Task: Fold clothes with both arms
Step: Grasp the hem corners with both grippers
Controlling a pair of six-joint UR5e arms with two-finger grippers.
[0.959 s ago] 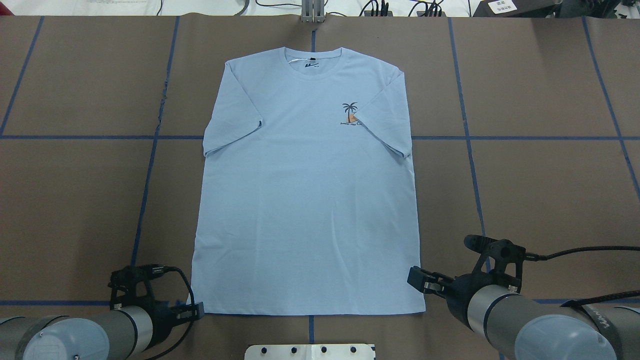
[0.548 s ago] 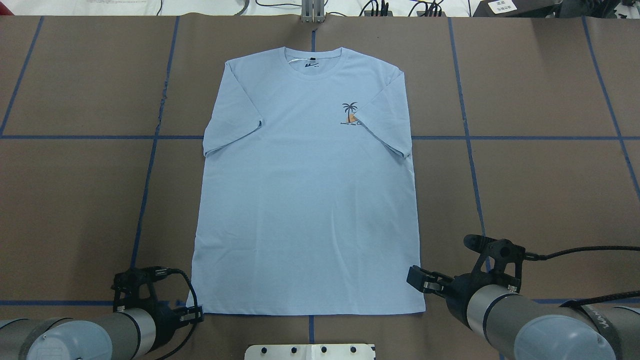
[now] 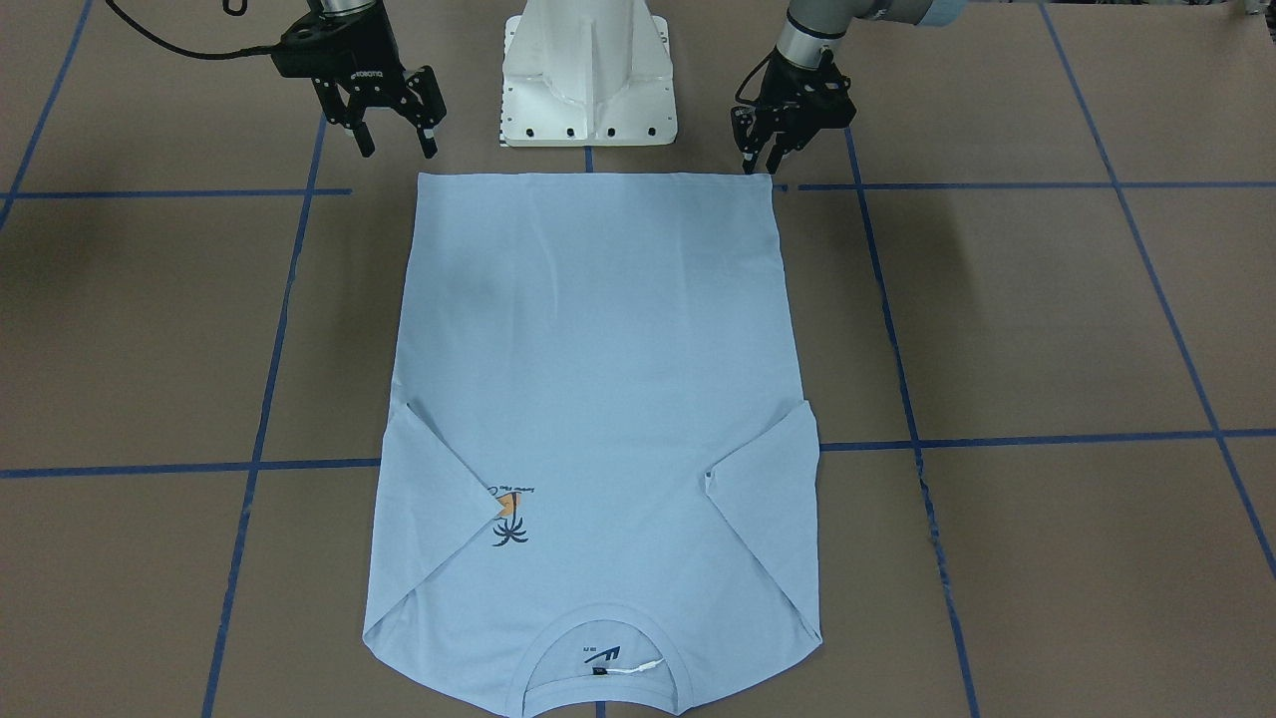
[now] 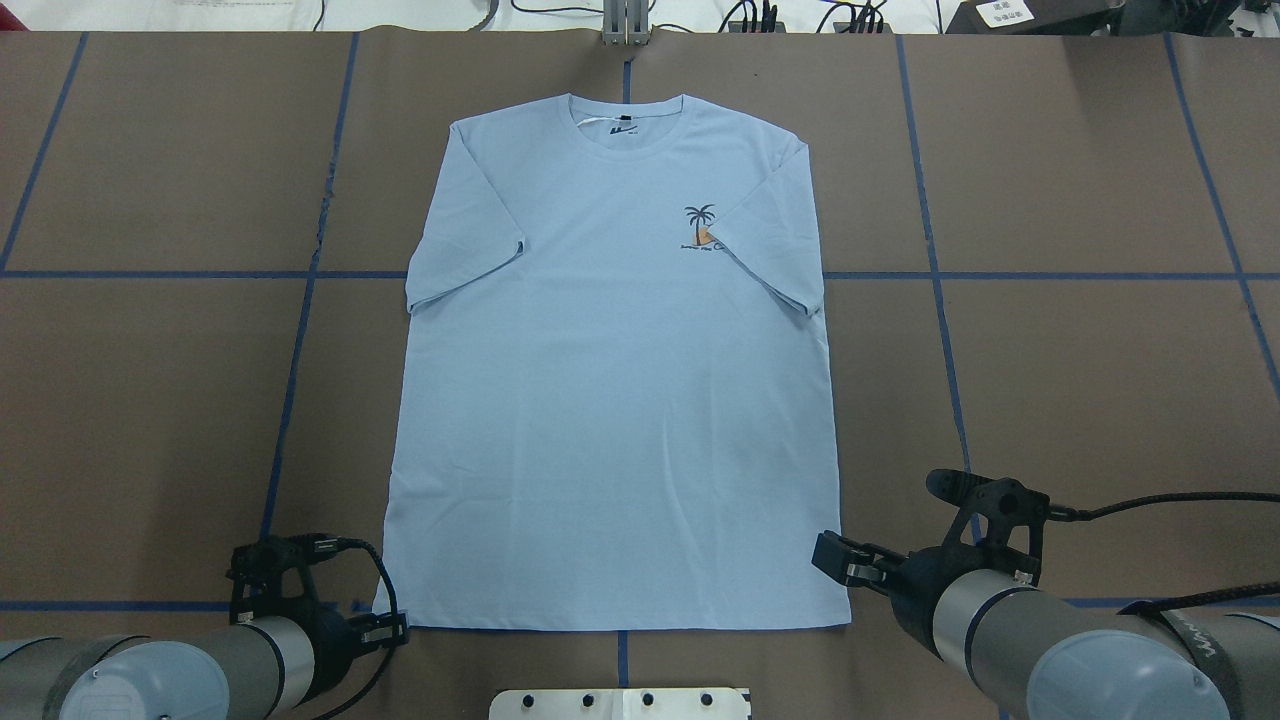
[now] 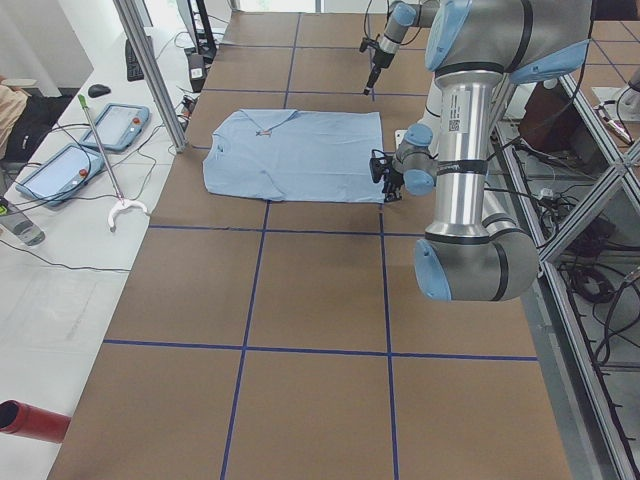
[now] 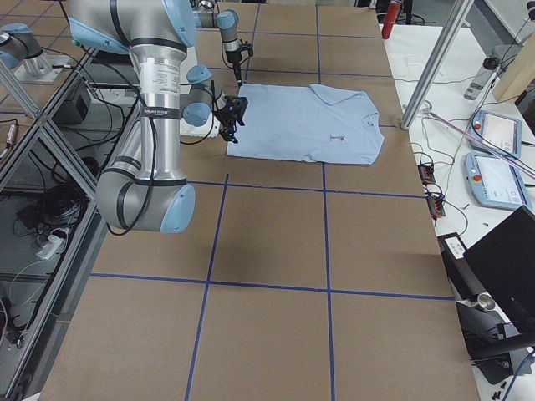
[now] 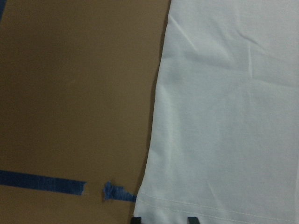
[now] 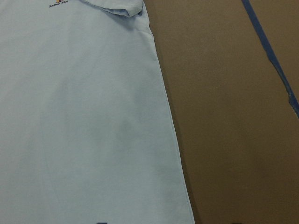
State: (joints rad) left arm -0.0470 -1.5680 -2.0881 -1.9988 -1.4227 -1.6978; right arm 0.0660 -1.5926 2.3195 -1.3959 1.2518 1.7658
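The robot's right gripper should next move to the light blue T-shirt's hem corner on the palm print's side [image 3: 425, 179] and close there.
The light blue T-shirt [image 4: 610, 400] lies flat, chest up, on the brown table, collar [image 4: 627, 120] at the far side and both sleeves folded in over the body. The palm print [image 4: 701, 228] also shows in the front view [image 3: 508, 519]. My left gripper [image 4: 392, 630] is open and low at the shirt's near left hem corner; in the left wrist view its fingertips [image 7: 191, 219] stand either side of the hem [image 7: 210, 207]. My right gripper [image 4: 835, 560] is open and empty, above the near right hem corner, and also shows in the front view [image 3: 396, 148].
The white pedestal base [image 3: 588, 70] stands just behind the hem. Blue tape lines [image 4: 300, 330] cross the brown table cover. A metal post [image 4: 627, 22] and cables sit at the far edge. Tablets [image 5: 60, 170] and a red cylinder [image 5: 30, 420] lie on a side bench.
My left gripper has moved slightly back towards the robot and lower at the left hem corner. The right gripper and the shirt have hardly moved.
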